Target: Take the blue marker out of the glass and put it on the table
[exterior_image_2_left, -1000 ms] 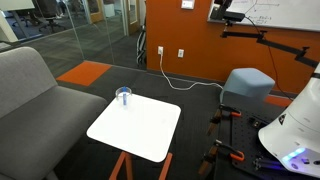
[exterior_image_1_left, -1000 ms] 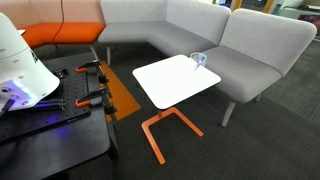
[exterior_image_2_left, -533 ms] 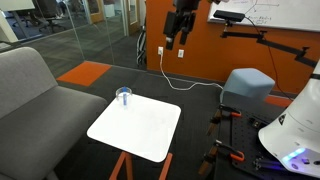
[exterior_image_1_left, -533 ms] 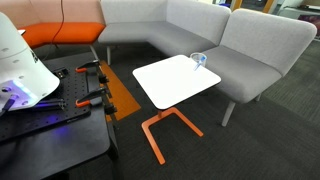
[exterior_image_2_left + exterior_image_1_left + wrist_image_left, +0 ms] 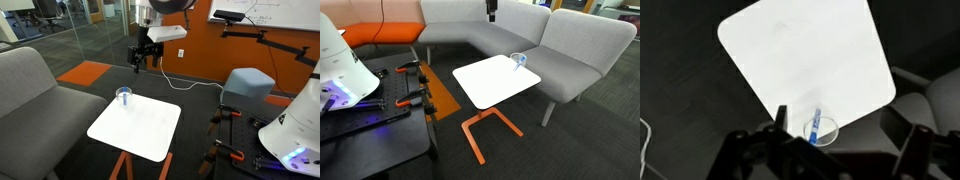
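Note:
The robot's gripper needs to next go to the blue marker's upper end (image 5: 522,56) (image 5: 813,140), above the glass on the white table, and close there.
The glass (image 5: 821,131) stands at a corner of the white table (image 5: 800,55), with the blue marker (image 5: 817,124) leaning inside it. The glass also shows in both exterior views (image 5: 518,60) (image 5: 124,96), on the table (image 5: 492,82) (image 5: 135,125). My gripper (image 5: 845,140) is open and empty, its fingers spread on either side of the glass in the wrist view. In both exterior views the gripper (image 5: 492,11) (image 5: 141,60) hangs high in the air, well above and behind the glass.
A grey corner sofa (image 5: 570,40) wraps closely round the table's far sides. The black workbench (image 5: 370,120) with clamps stands beside the orange floor patch (image 5: 440,92). A light blue stool (image 5: 247,85) and a wall cable (image 5: 175,82) show behind.
The arm has swung into view and down towards the table. Half a second ago the gripper was higher and farther from the glass. The glass and marker have not moved.

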You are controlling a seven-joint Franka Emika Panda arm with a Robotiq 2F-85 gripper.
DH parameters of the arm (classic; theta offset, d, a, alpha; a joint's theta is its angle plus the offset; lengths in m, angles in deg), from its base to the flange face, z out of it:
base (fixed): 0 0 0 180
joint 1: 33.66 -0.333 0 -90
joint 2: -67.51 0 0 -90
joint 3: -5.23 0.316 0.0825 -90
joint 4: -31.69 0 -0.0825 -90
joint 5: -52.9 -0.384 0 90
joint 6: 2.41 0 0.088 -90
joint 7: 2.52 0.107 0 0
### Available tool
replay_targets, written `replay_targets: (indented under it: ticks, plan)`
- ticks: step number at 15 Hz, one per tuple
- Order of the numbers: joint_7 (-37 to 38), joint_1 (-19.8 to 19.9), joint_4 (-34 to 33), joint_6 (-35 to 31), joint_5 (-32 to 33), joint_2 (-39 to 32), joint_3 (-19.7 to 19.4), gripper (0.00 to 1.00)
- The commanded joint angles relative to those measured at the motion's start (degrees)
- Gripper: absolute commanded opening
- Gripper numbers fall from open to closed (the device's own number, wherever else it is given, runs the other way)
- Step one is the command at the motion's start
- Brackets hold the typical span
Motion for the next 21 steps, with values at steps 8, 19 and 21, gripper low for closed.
replay_targets:
  ticks: [8,19,21]
  plan:
    - [13.5,-5.1,-19.5,-6.2,-1.6,-21.8,-5.3,0.74]
    - [21.4,-8.8,-30.4,-5.7,-3.4,-33.8,-9.5,0.62]
    - [22.5,-8.9,-31.5,-5.4,-3.8,-35.2,-10.1,0.61]
